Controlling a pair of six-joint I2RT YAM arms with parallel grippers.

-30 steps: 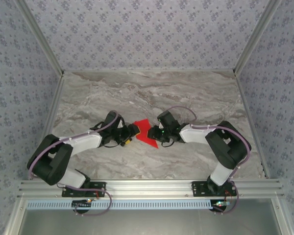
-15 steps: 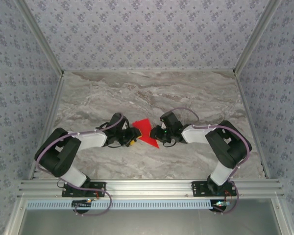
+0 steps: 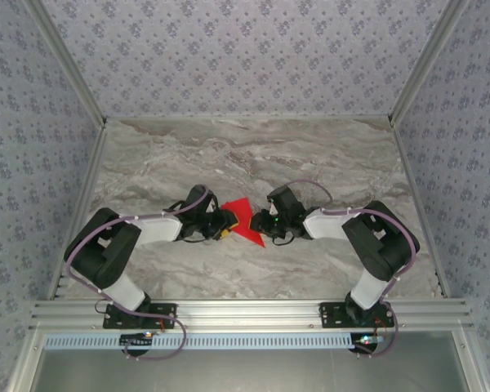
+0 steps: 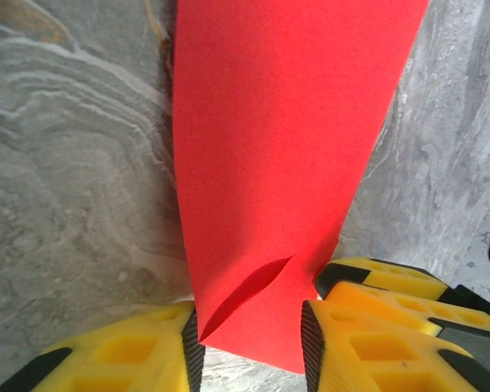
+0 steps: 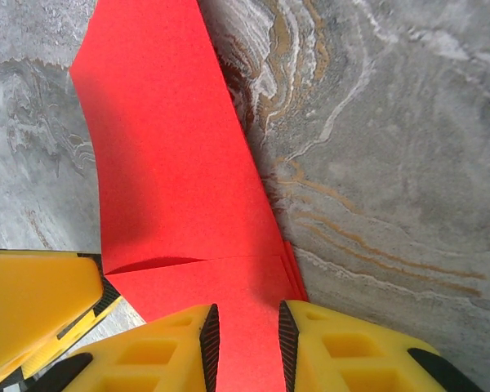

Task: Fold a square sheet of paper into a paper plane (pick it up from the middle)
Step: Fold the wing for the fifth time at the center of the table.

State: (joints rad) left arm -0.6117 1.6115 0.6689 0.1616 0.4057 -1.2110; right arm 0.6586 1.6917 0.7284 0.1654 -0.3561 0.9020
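My right gripper will leave the paper's flat side and pinch that edge (image 3: 245, 238) first, because a layer of the red paper gapes at the paper's edge by my left gripper.
The square sheet of paper (image 3: 243, 214) is folded into a narrow red piece with creased layers, lying mid-table between the two arms. In the left wrist view the paper's (image 4: 278, 147) near end sits between the yellow fingers of my left gripper (image 4: 249, 347). Both pads touch its edges and one layer gapes open. My left gripper (image 3: 227, 222) meets the paper from the left. My right gripper (image 3: 264, 225) meets it from the right. In the right wrist view my right gripper (image 5: 243, 347) stands narrowly open, fingertips over the flat paper (image 5: 163, 147), which runs under them.
The grey marble table (image 3: 327, 155) is walled by patterned panels on three sides, with an aluminium rail (image 3: 245, 310) along the near edge. The two grippers almost touch: a right finger (image 4: 384, 278) shows beside the paper, a left finger (image 5: 33, 302) in the right wrist view.
My left arm has reached further right onto the paper's edge and its jaws have narrowed. The right gripper has shifted slightly and narrowed a little.
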